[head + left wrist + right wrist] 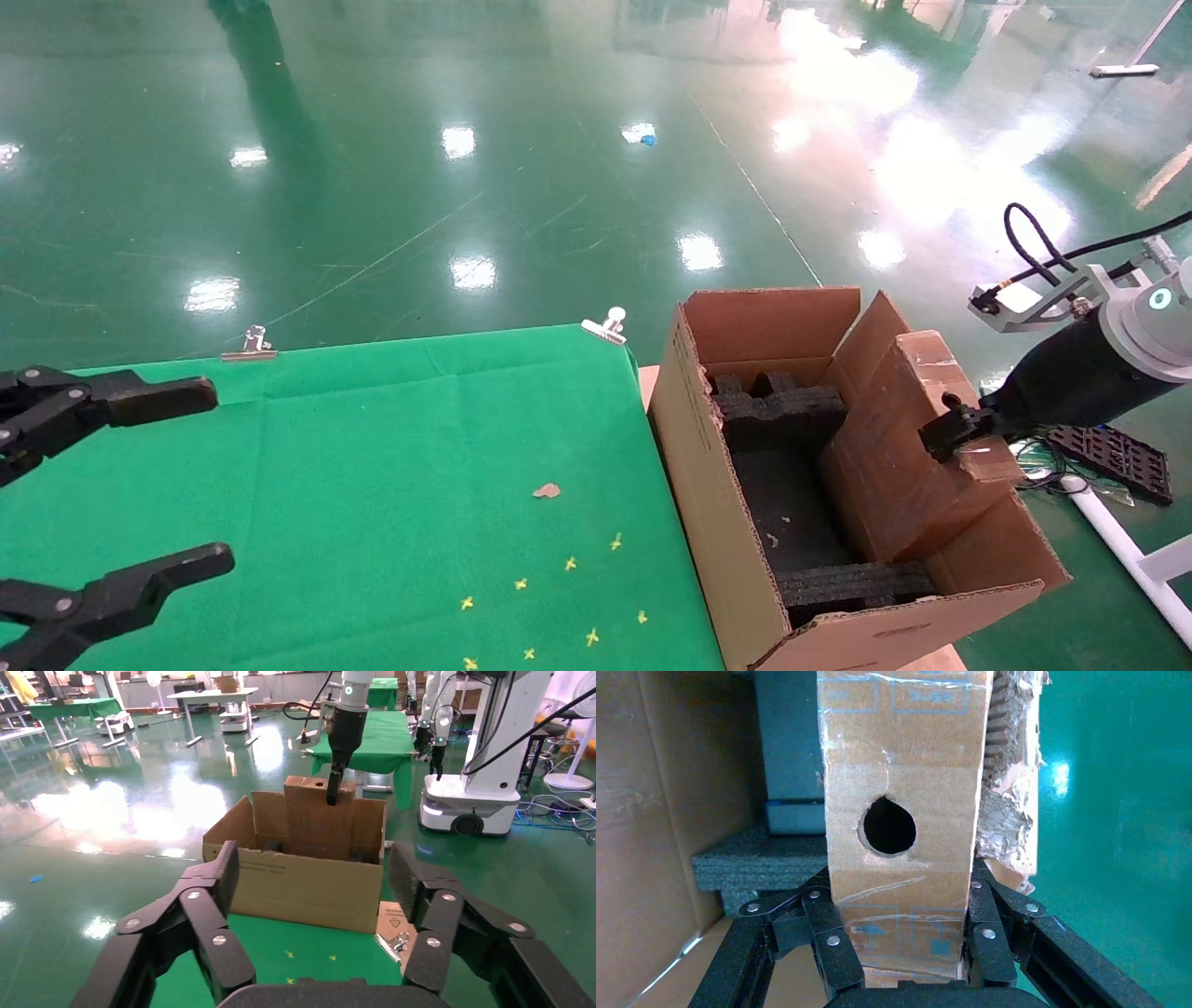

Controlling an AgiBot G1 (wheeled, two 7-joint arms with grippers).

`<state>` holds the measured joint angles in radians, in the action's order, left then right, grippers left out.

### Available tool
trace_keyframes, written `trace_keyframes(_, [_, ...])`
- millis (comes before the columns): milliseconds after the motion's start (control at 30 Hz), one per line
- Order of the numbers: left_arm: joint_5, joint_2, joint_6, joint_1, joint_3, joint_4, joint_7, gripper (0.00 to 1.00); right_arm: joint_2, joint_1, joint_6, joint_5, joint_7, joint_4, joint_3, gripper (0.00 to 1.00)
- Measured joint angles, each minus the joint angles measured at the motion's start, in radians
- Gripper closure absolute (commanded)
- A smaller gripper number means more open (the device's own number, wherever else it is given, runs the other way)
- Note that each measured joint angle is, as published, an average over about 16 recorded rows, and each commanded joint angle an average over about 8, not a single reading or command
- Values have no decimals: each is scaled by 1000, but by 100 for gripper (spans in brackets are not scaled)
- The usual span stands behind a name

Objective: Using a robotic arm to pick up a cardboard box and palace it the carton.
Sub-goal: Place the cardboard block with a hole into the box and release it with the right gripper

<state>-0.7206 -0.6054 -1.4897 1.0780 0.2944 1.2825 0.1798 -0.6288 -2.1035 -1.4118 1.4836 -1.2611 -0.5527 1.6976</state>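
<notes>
Next, I let go of the cardboard box with my right gripper between the black foam inserts, against the carton's side (848, 496) with the ragged flap.
The robotic arm (1090, 368) reaches in from the right, and its right gripper (950, 433) is shut on the cardboard box (894, 447). The right wrist view shows black fingers (828, 931) pressing both sides of the cardboard box (898, 762) below its round hole. The box stands tilted at the right side of the carton (708, 466), lower part inside, top above the rim. Black foam inserts (782, 410) line the inside. A ragged flap (1014, 811) lies beside the box. My left gripper (222, 475) hovers open over the green table, far left, holding nothing.
The green cloth table (372, 466) has metal clips (250, 343) (607, 324) at its far edge, a small brown scrap (547, 490) and several yellow marks. A black grid mat (1113, 457) and a white rail (1117, 540) lie on the floor right of the carton.
</notes>
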Motion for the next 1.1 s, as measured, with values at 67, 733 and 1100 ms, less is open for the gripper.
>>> trace_keyframes(67, [0,0,0,0,0,0,0,0,-9,13,7,-1,9,19,2,100])
trace_keyframes(733, [1,1,1,0,1,0,-1,0,-138,293,190,-87,112,230,-20,100])
trace_keyframes(1100, [1,1,1,0,2,0,-1,0,-203,380,252,-127,182,343,-40,1])
